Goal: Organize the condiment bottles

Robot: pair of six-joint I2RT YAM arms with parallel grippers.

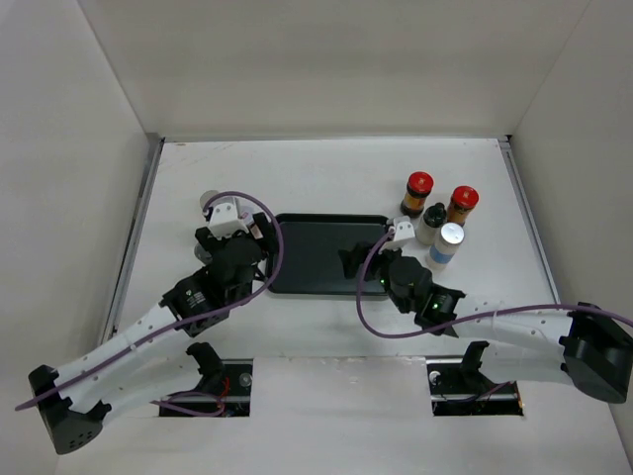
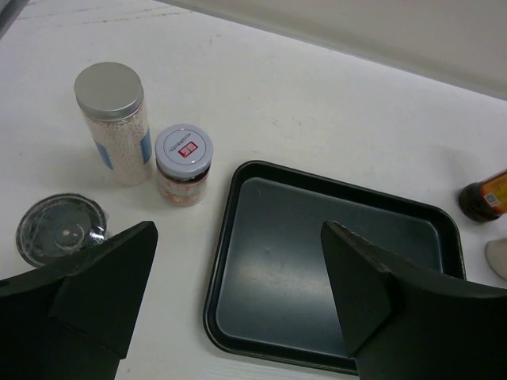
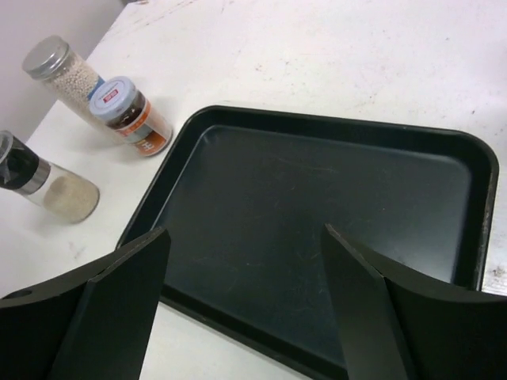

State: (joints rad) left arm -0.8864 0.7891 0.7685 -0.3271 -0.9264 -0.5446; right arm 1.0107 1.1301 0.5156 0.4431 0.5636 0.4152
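I should next close my left gripper around the sides of the clear-topped jar [image 1: 202, 254] [image 2: 62, 230], which stands nearer to me than the red-labelled jar.
The black tray [image 1: 312, 247] lies mid-table with nothing in it. To its right stand two brown bottles with red caps [image 1: 418, 193] [image 1: 462, 204], a black-capped bottle [image 1: 432, 223] and a silver-capped one [image 1: 447, 244]. Left of the tray the left wrist view shows a silver-capped jar of white beads [image 2: 115, 123], a red-labelled jar [image 2: 183, 164] and a clear-topped jar [image 2: 59, 229]; this last one is beige-filled in the right wrist view [image 3: 47, 186]. My left gripper [image 2: 238, 237] is open and empty at the tray's left edge. My right gripper [image 3: 245, 231] is open and empty over the tray's right end.
White walls enclose the table on the left, back and right. The left arm [image 1: 148, 327] and right arm [image 1: 514, 327] reach in from the near edge. A purple cable [image 1: 277, 237] loops over the tray's left edge.
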